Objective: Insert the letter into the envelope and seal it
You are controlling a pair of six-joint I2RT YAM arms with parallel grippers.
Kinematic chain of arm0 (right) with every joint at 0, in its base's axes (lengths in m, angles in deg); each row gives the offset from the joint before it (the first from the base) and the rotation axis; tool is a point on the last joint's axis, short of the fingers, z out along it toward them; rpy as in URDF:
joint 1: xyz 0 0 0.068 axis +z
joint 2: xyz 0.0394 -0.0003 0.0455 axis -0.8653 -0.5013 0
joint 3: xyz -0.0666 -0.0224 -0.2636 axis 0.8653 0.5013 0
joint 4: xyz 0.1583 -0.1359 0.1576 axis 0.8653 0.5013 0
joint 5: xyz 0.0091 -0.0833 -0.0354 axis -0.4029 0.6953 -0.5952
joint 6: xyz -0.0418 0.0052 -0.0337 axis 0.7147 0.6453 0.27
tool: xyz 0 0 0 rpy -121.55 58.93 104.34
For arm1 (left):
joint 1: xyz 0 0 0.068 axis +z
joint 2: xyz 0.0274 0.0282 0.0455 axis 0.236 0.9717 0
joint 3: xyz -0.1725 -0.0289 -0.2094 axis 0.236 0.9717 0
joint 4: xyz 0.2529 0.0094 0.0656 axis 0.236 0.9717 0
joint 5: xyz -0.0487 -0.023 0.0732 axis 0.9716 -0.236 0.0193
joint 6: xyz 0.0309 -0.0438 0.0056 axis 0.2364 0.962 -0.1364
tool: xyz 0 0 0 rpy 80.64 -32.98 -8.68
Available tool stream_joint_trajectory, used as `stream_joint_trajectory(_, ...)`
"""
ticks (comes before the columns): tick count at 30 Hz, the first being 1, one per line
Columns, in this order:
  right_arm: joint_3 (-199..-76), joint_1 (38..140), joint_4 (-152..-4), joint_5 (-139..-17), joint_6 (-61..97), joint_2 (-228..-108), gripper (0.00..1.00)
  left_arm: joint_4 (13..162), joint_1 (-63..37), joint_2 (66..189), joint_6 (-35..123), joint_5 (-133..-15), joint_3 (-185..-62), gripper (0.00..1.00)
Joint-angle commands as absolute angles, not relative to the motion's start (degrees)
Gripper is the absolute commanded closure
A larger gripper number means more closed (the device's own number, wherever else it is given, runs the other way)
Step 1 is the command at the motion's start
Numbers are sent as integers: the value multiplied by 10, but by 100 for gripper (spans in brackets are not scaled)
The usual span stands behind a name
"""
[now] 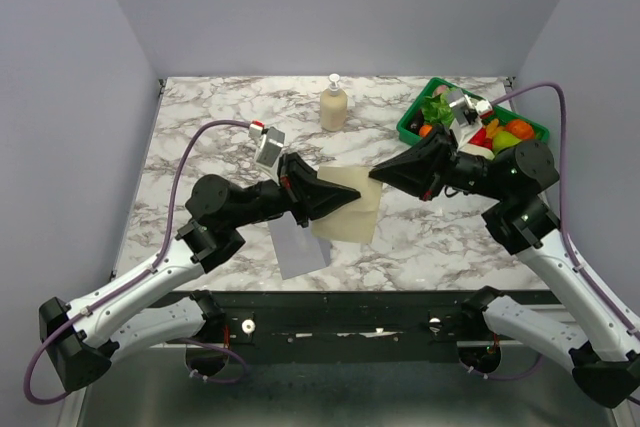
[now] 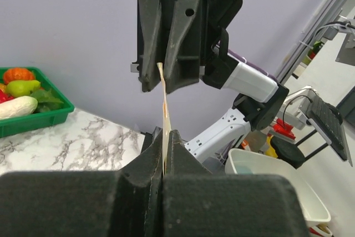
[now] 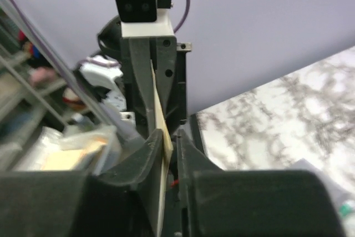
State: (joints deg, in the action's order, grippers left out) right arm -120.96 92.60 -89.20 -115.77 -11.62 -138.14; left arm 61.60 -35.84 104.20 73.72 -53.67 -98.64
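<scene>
The letter's upper corner is at my right gripper, so I need to open that gripper and take the middle of the letter's side (image 1: pixel 376 205) before my left gripper opens.
The cream letter (image 1: pixel 350 215) hangs edge-up above the marble table between both grippers. My left gripper (image 1: pixel 352 197) is shut on its left side; in the left wrist view the sheet's thin edge (image 2: pixel 165 104) rises from between the pressed fingertips (image 2: pixel 166 135). My right gripper (image 1: pixel 380 175) faces it from the right. In the right wrist view the jaws (image 3: pixel 172 136) stand slightly apart: the letter (image 3: pixel 158 109) leans on the left finger, with a gap to the right finger. The grey envelope (image 1: pixel 298 247) lies flat on the table below the left gripper.
A soap bottle (image 1: pixel 334 105) stands at the back centre. A green bin (image 1: pixel 420 117) of toy fruit and vegetables sits at the back right, behind the right arm. The table's front edge runs just below the envelope.
</scene>
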Motion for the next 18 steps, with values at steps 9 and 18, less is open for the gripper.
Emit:
stream_joint_trajectory(9,-1191,930,-901,-1189,-127,-1395,43,623,-356,1040,727,-606,-1029,98)
stream_joint_trajectory(18,-1177,937,-893,-1207,-125,-1398,56,631,-349,1072,712,-638,-1086,99)
